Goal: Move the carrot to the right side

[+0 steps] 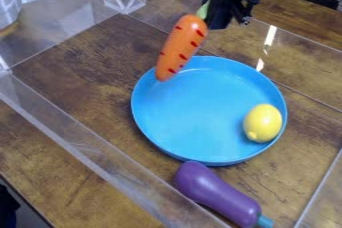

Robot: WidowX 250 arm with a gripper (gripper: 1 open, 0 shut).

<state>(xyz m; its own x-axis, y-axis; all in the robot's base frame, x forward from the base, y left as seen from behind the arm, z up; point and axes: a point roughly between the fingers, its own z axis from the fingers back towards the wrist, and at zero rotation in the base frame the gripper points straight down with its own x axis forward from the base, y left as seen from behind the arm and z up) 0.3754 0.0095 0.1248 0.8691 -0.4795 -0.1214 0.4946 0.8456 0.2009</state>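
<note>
I will release the carrot on the far edge of the blue plate [226, 75], beyond the yellow lemon.
An orange carrot [181, 47] with thin dark cross lines hangs in the air, tilted, its thick end up by my fingers and its tip over the left rim of the blue plate [201, 112]. My black gripper [210, 16] comes down from the top of the view and is shut on the carrot's upper end. The carrot is clear of the plate and the table.
A yellow lemon [263, 123] lies on the plate's right side. A purple eggplant [218, 194] rests on the wooden table by the plate's near edge. Clear plastic walls [60, 137] bound the table on the left and front.
</note>
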